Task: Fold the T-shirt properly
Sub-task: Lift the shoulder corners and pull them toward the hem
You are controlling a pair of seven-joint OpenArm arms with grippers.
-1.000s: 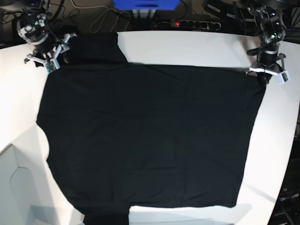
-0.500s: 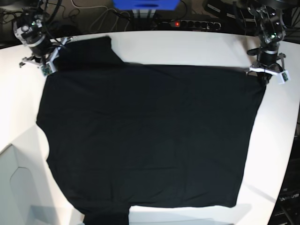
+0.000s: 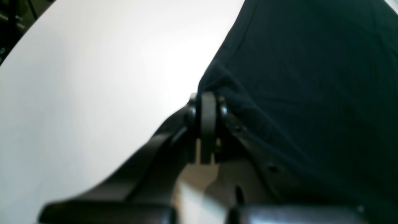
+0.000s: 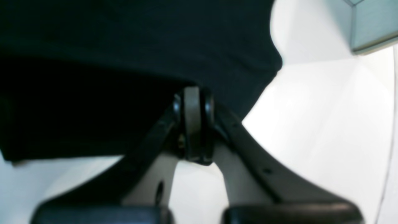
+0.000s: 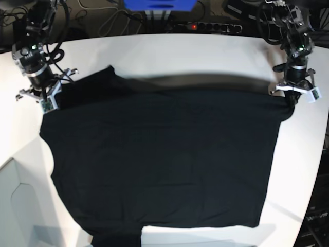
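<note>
I need to let go of the T-shirt's near corner with my left gripper on the T-shirt's flat body, farther out along the same side edge [image 5: 271,158] [image 3: 232,39] of the T-shirt.
The black T-shirt [image 5: 164,154] lies spread over the white table [image 5: 205,54], and no print shows. My left gripper [image 5: 290,100] is shut on its far right corner. The left wrist view shows the jaws [image 3: 208,102] pinching a bunched fold of the T-shirt [image 3: 311,77]. My right gripper [image 5: 50,105] is shut on the far left corner, beside the sleeve [image 5: 95,82]. In the right wrist view its closed tips [image 4: 194,96] meet at the T-shirt's [image 4: 124,37] edge. The T-shirt's far edge is raised between both grippers and casts a shadow band on the table.
A power strip [image 5: 208,25] with a red light, a blue box [image 5: 159,4] and cables sit behind the table's far edge. A pale grey box [image 5: 15,206] stands at the near left, also in the right wrist view [image 4: 373,25].
My right gripper has shut on the far left corner. My right gripper has moved toward the table's middle, and my left one only slightly, drawing the T-shirt's far edge and sleeve off the table's far part.
</note>
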